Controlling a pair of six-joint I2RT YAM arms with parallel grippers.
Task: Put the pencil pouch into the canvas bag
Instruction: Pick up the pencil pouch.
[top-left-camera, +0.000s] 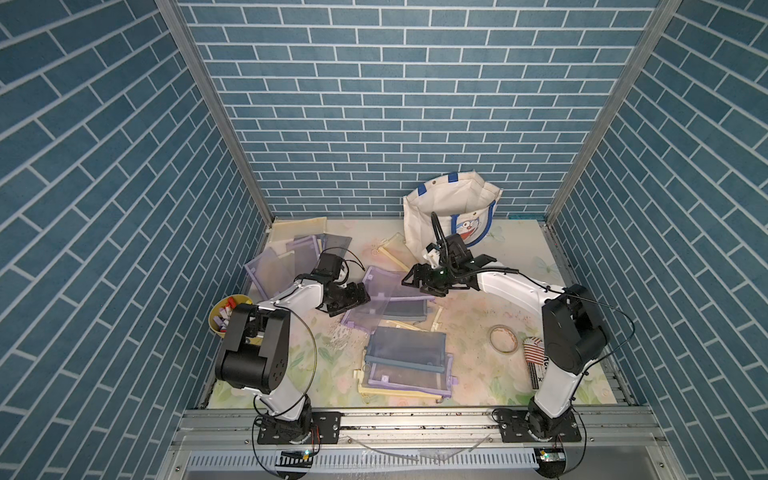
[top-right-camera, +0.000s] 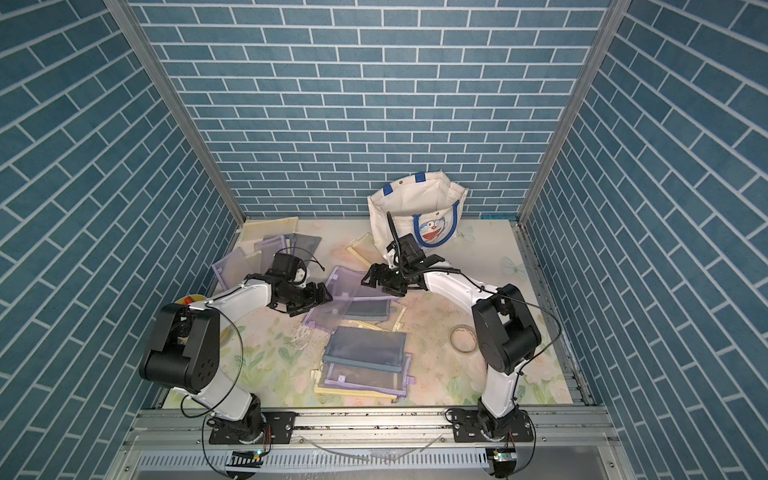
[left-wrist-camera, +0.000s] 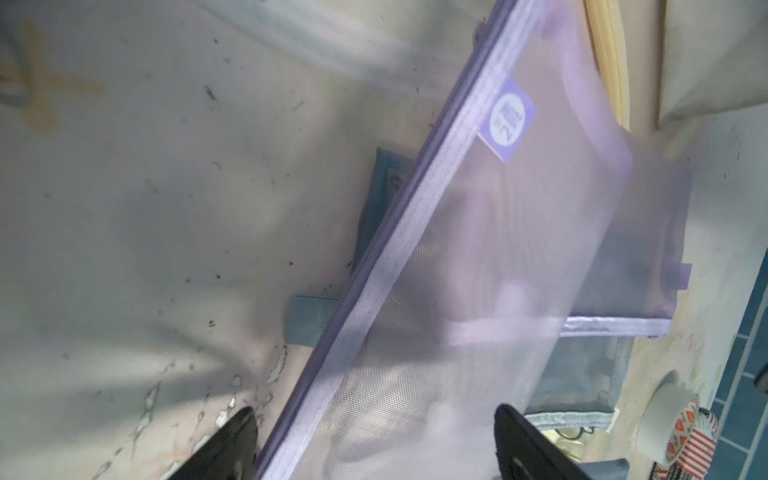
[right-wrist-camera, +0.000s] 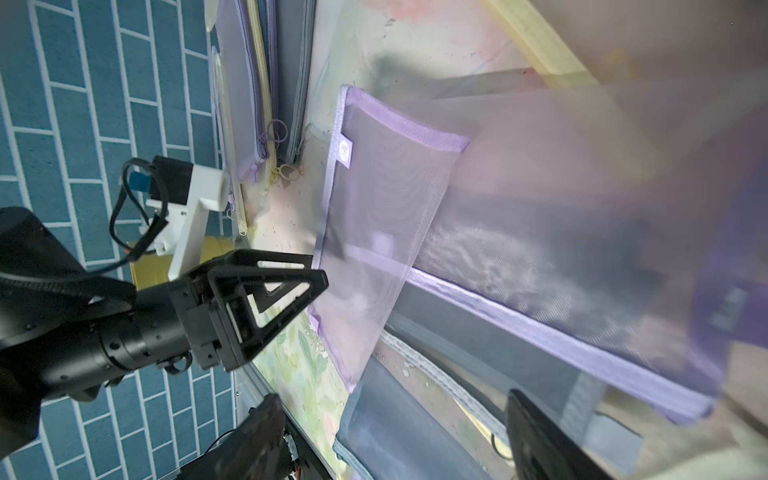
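Observation:
My left gripper should pinch the pencil pouch's long edge (left-wrist-camera: 320, 396) and lift it clear for my right gripper, because the purple pencil pouch lies at a slant across the pouches below.
A purple mesh pencil pouch (top-left-camera: 380, 286) lies tilted over other pouches at the middle of the table, between my two grippers. My left gripper (top-left-camera: 353, 303) is at its left end, open. In the left wrist view the pencil pouch (left-wrist-camera: 478, 270) runs between the two black fingertips (left-wrist-camera: 232, 449), which stand wide apart. My right gripper (top-left-camera: 417, 284) hangs open over its right end. In the right wrist view the jaws are spread above a grey-blue pouch (right-wrist-camera: 395, 432), with the pencil pouch (right-wrist-camera: 386, 208) beyond. The canvas bag (top-left-camera: 449, 216) stands upright at the back, mouth open.
More mesh pouches are stacked at the front centre (top-left-camera: 405, 353) and heaped at the back left (top-left-camera: 286, 257). A yellow cup of markers (top-left-camera: 226, 316) sits beside the left arm. A tape ring (top-left-camera: 503, 338) and a striped roll (top-left-camera: 534, 353) lie near the right arm.

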